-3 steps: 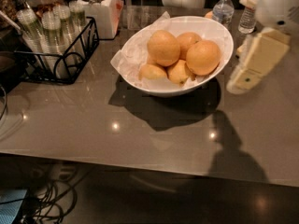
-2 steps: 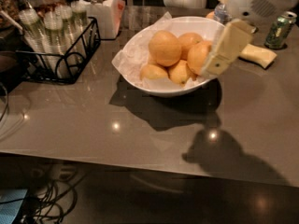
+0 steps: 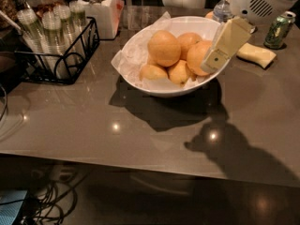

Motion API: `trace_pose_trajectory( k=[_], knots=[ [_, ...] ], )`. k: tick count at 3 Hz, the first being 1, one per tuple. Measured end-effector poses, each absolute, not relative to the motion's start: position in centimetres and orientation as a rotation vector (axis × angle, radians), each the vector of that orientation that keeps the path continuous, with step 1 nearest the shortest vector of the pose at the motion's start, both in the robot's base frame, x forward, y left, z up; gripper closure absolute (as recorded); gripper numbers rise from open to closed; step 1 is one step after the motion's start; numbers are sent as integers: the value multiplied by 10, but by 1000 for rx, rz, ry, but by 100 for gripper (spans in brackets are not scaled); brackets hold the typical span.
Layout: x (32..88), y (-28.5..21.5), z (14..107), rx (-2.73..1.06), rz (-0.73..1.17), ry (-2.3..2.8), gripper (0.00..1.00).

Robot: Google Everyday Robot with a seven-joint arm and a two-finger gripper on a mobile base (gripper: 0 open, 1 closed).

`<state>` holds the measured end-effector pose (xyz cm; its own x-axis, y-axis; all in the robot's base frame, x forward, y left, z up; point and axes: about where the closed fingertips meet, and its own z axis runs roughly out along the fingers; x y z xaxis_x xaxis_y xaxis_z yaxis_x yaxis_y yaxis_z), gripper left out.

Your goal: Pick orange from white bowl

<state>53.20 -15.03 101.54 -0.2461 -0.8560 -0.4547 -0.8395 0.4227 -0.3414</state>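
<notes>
The middle of the deep-orange orange [image 3: 198,57] beside the big yellow-orange fruit in the white bowl is the spot my gripper should close around.
The white bowl [image 3: 140,46] stands at the middle back of the grey table, lined with crumpled white paper. It holds several fruits. The deep-orange orange [image 3: 198,56] lies at the bowl's right side. A big paler yellow-orange fruit [image 3: 164,48] lies at the left, another round fruit [image 3: 188,38] lies behind, and two small yellow lemon-shaped fruits [image 3: 179,72] lie in front. My gripper [image 3: 213,60] reaches in from the upper right. It hangs over the bowl's right rim, still above the orange, and covers the orange's right edge.
A black wire basket [image 3: 61,55] with clear cups stands at the back left, with a white jar [image 3: 99,11] beside it. A water bottle [image 3: 223,9], a green can [image 3: 279,30] and a pale yellow packet [image 3: 256,55] are at the back right. The table's front edge runs below.
My gripper has moved left from beside the bowl to over its right rim but has not yet come down to the orange. The view has not shifted.
</notes>
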Motion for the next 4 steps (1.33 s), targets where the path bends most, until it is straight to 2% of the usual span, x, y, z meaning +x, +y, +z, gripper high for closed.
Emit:
trace_pose_trajectory(
  k=[1, 2, 3, 4],
  knots=[
    [572, -156, 1003, -1283, 13, 2147, 0],
    [574, -157, 1000, -1271, 22, 2156, 0],
    [574, -157, 1000, -1271, 22, 2157, 19],
    [571, -152, 980, -1257, 99, 2201, 16]
  ],
)
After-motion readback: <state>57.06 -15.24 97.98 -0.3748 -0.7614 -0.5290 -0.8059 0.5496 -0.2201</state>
